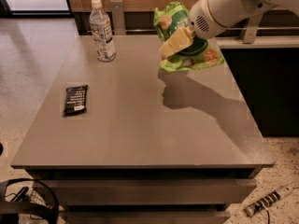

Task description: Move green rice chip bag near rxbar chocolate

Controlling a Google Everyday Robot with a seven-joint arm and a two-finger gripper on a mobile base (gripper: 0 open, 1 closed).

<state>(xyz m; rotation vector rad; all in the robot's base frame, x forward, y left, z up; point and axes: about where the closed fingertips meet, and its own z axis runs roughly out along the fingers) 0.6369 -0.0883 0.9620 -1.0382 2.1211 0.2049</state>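
Next, my gripper lets go of the green rice chip bag on the grey table (pixel 131 87) beside the rxbar chocolate, toward the table's middle.
The green rice chip bag (pixel 187 55) is a crinkly light-green bag with a dark green logo and orange-tan chip pictures. It hangs in the air above the far right part of the grey table (pixel 140 120). My gripper (pixel 176 43) is shut on the bag, with a tan finger (pixel 175 42) across its front. The white arm reaches in from the upper right. The rxbar chocolate (pixel 75 99) is a small flat black bar with white text. It lies on the table near the left edge, far to the left of the bag.
A clear water bottle (pixel 103 31) with a white cap stands at the table's far left. A dark counter (pixel 271 78) runs along the right side. A cable and a black basket lie on the floor in front of the table.
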